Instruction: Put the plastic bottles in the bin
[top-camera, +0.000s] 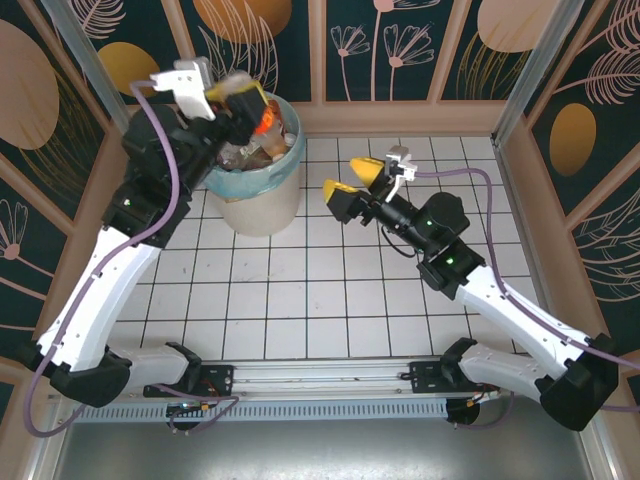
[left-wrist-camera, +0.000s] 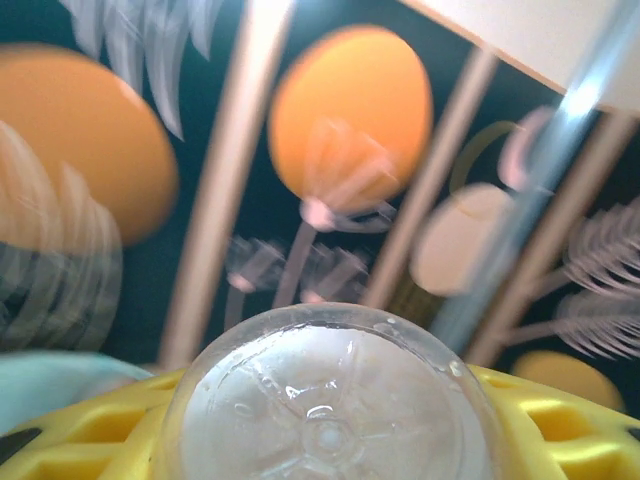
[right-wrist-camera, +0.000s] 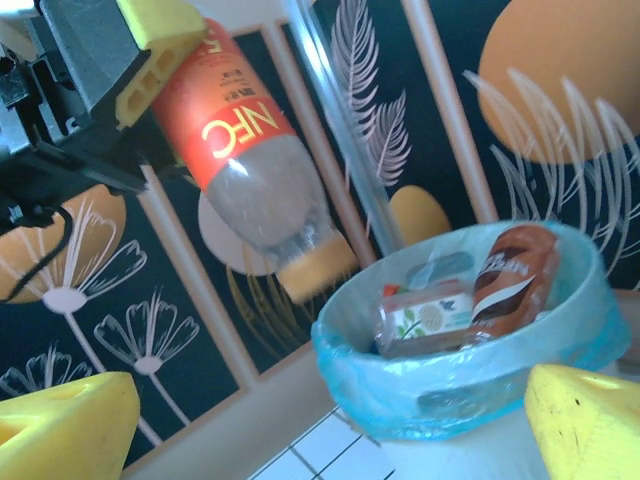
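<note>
Next, my left gripper lets go of the clear plastic bottle on the bottles in the back part of the bin (top-camera: 270, 123).
My left gripper (top-camera: 250, 106) is shut on a clear plastic bottle (top-camera: 264, 120) with a red label, held tilted above the bin (top-camera: 262, 205). The left wrist view looks at the bottle's clear base (left-wrist-camera: 330, 400) between the yellow fingers (left-wrist-camera: 560, 420). In the right wrist view the held bottle (right-wrist-camera: 240, 130) hangs up and to the left of the bin's blue-green rim (right-wrist-camera: 450, 395). Inside lie a brown bottle (right-wrist-camera: 512, 278) and a green-and-white labelled packet (right-wrist-camera: 425, 315). My right gripper (top-camera: 350, 180) stands open and empty, to the right of the bin.
White tiled floor (top-camera: 300, 290) spreads in front of the bin. Patterned wall panels (top-camera: 400, 45) close off the back and sides, with a metal post (top-camera: 525, 70) at the back right corner.
</note>
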